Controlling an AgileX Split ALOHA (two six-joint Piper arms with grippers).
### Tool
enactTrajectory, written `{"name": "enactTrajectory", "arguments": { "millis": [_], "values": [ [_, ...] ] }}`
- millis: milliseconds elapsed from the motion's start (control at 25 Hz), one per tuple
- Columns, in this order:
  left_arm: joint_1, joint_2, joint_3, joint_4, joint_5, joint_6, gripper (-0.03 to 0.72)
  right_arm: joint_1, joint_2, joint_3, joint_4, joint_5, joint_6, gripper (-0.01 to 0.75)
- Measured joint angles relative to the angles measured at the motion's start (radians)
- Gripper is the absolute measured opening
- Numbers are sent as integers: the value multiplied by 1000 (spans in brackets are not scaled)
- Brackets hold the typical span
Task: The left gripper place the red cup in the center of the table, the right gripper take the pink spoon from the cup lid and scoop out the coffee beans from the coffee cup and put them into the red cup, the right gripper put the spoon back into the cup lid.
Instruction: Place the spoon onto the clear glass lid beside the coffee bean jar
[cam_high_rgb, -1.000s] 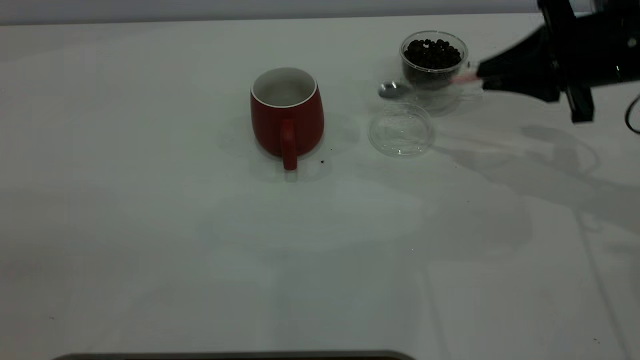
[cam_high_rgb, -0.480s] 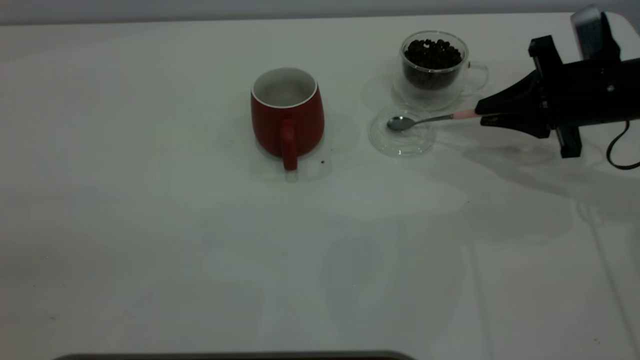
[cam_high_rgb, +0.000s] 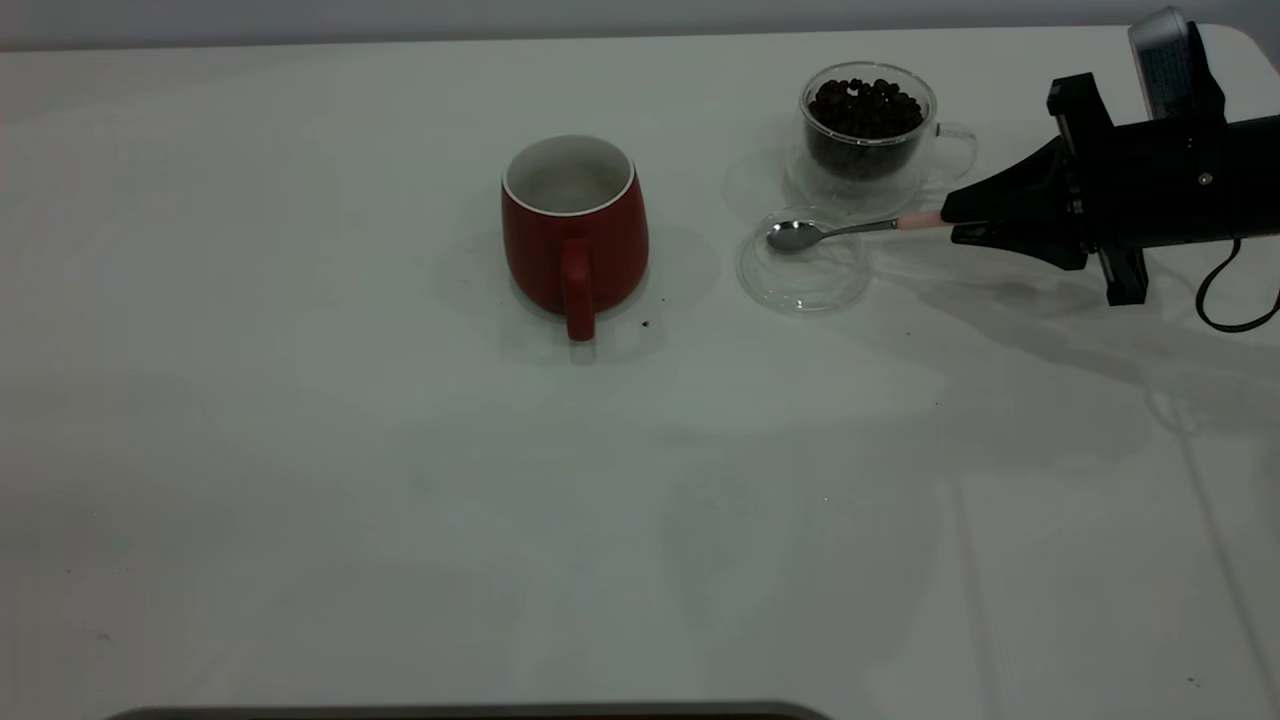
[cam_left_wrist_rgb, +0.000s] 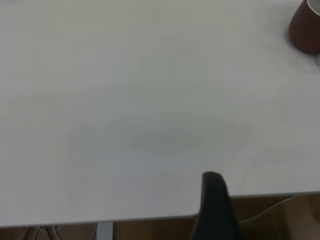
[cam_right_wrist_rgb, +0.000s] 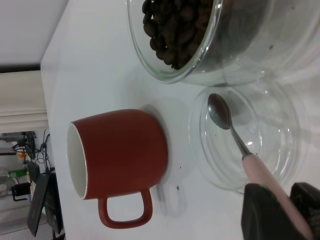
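Note:
Next, my right gripper releases the pink spoon across the cup lid's rim (cam_high_rgb: 854, 253) (cam_right_wrist_rgb: 261, 169) nearest that gripper, with the spoon's bowl inside the lid.
The red cup (cam_high_rgb: 573, 235) stands upright mid-table, handle toward the front, nothing visible inside; it also shows in the right wrist view (cam_right_wrist_rgb: 120, 152) and at the edge of the left wrist view (cam_left_wrist_rgb: 306, 27). My right gripper (cam_high_rgb: 950, 212) is shut on the pink spoon's (cam_high_rgb: 830, 232) handle. The spoon's empty metal bowl lies low over the cup lid's (cam_high_rgb: 760, 290) far part; I cannot tell if it touches. The coffee cup (cam_high_rgb: 868, 160), full of coffee beans (cam_high_rgb: 866, 105), stands just behind the lid. My left gripper (cam_left_wrist_rgb: 215, 200) is parked at the table's edge.
The white table (cam_high_rgb: 300, 450) has a few dark specks, one by the red cup's base (cam_high_rgb: 645, 323). The right arm's black cable (cam_high_rgb: 1225, 300) hangs near the right edge.
The right gripper came down from beside the coffee cup, bringing the spoon's bowl over the lid. In the last half second it shifted slightly back and left.

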Motion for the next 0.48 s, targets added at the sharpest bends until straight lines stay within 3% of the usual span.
{"name": "enactTrajectory", "arguments": {
  "millis": [480],
  "values": [
    [0, 0, 0, 0, 0, -2, 586, 0, 58, -6, 5, 50, -81, 113]
  ]
}}
